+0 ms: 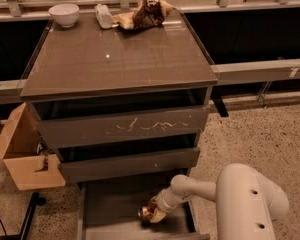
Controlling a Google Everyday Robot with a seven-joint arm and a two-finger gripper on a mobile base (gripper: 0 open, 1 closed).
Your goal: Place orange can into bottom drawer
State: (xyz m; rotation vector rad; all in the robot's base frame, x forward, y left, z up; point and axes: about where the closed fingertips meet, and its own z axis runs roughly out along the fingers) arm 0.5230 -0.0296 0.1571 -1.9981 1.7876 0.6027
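Observation:
I should release the orange can on the bottom drawer's flat inside (147,220), about midway across, toward its front.
The bottom drawer (110,209) is pulled open below the cabinet, a shallow grey-brown tray with a flat floor. My gripper (152,211) reaches down into it from the right, on the end of the white arm (200,189). The orange can (148,213) is at the gripper's tip, low over the right part of the drawer floor. Its gold, mottled side and one silver end show. I cannot tell whether the can rests on the floor or hangs just above it.
On the cabinet top (115,59) stand a white bowl (64,14), a small clear bottle (104,15) and a brown-and-tan snack bag (142,14). The scratched drawer front (122,126) and the plain middle front (127,164) overhang the open drawer. A cardboard box (25,154) stands at the left.

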